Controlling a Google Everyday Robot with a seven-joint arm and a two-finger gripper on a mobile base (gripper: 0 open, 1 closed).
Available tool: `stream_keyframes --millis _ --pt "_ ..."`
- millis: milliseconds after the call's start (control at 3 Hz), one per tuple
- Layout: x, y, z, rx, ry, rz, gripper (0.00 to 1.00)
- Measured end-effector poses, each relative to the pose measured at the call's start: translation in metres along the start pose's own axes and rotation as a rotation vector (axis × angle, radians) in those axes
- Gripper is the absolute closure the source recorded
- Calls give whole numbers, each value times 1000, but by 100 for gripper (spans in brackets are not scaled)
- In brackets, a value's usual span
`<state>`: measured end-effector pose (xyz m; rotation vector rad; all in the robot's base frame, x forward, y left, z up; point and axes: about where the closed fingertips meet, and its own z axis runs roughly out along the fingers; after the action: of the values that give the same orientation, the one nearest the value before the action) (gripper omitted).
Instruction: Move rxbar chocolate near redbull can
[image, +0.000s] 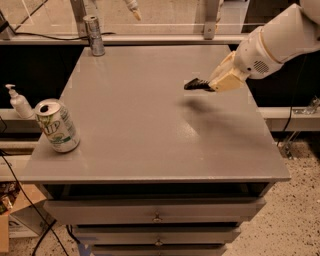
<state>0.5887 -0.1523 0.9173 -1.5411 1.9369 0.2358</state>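
I should let go of the rxbar chocolate, now lifted off the tabletop, with my gripper on the grey table (124, 56) next to the redbull can, near the table's far edge.
My gripper (204, 85) hangs above the right side of the grey table (150, 125), reaching in from the right on a white arm. It is shut on the rxbar chocolate (194, 84), a flat black wrapper that sticks out to the left of the fingers, lifted off the tabletop with its shadow below. The redbull can (93, 35), slim and silver-grey, stands upright at the table's far left corner, well away from the gripper.
A green-and-white 7UP can (57, 125) stands near the table's front left edge. A white pump bottle (19, 101) sits off the table at the left. Drawers (157, 214) lie under the tabletop. A rail and glass run along the back.
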Motion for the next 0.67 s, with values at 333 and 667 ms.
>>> stream_keyframes --millis 333,667 --pt "-18 -24 31 54 -80 -11 100" --pt "-40 -47 60 69 -137 -44 100"
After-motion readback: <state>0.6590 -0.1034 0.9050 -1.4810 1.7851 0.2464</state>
